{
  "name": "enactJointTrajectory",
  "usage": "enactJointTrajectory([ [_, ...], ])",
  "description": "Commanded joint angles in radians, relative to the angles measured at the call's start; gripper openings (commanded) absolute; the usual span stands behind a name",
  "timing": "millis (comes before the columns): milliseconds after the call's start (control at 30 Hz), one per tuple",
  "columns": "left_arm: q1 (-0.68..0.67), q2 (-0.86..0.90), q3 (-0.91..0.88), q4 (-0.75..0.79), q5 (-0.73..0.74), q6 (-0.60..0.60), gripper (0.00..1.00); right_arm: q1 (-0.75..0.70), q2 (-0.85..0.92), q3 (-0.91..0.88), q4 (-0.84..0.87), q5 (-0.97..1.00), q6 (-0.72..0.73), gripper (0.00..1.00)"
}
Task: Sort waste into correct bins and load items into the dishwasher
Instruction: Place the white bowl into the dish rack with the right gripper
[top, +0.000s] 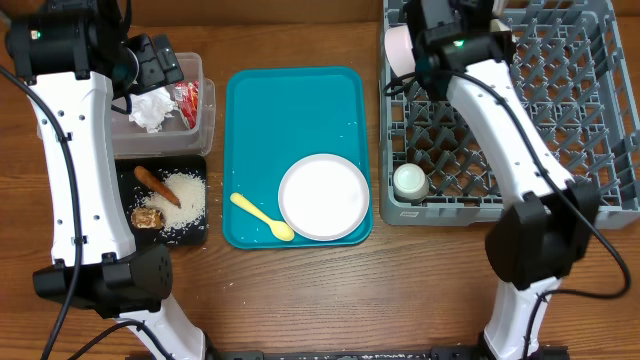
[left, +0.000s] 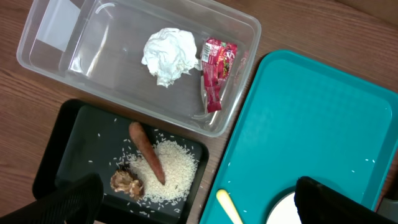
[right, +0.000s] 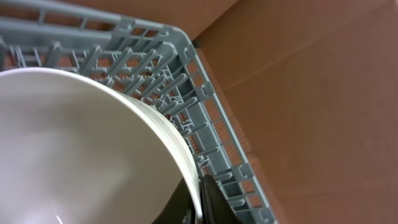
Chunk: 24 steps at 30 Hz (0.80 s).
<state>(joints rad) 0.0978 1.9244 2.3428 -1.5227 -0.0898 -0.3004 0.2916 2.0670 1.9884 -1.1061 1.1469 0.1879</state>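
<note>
The robot's right gripper needs to lower the white bowl before it lets go, and then the white bowl will rest on the rack's wires (top: 452, 92) next to the pale pink dish.
My right gripper (right: 199, 202) is shut on the rim of a white bowl (right: 74, 149), held above the far middle part of the grey dish rack (top: 590, 120); the bowl also shows in the overhead view (top: 399, 48). A small white cup (top: 410, 181) stands in the rack's near left corner. My left gripper (left: 196, 202) is open and empty above the bins. The clear tub (left: 56, 37) holds the white napkin (left: 168, 55) and the red-and-white wrapper (left: 216, 71). The black tray (left: 81, 143) holds the carrot (left: 147, 151), rice (left: 177, 171) and brown lump (left: 127, 183). The white plate (top: 323, 196) and yellow spoon (top: 262, 217) lie on the teal tray (top: 290, 110).
The teal tray lies between the bins and the rack. The rack's pegs and lattice walls are below the held bowl. A brown cardboard wall (right: 323, 93) stands just beyond the rack's corner.
</note>
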Motion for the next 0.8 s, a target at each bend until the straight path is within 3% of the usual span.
enactJointTrajectory([
  [0,-0.006,-0.013,-0.005,0.002,0.004,-0.007,1.00,0.014,0.027,0.000,0.028,0.064,-0.096,0.04],
  [200,-0.006,-0.013,-0.005,0.002,0.004,-0.007,1.00,0.034,0.085,0.000,0.085,-0.026,-0.146,0.04],
  [500,-0.006,-0.013,-0.005,0.002,0.005,-0.007,1.00,0.039,0.165,-0.002,0.087,-0.002,-0.242,0.04],
  [767,-0.006,-0.013,-0.005,0.002,0.004,-0.007,1.00,0.062,0.185,-0.006,0.095,0.021,-0.241,0.04],
])
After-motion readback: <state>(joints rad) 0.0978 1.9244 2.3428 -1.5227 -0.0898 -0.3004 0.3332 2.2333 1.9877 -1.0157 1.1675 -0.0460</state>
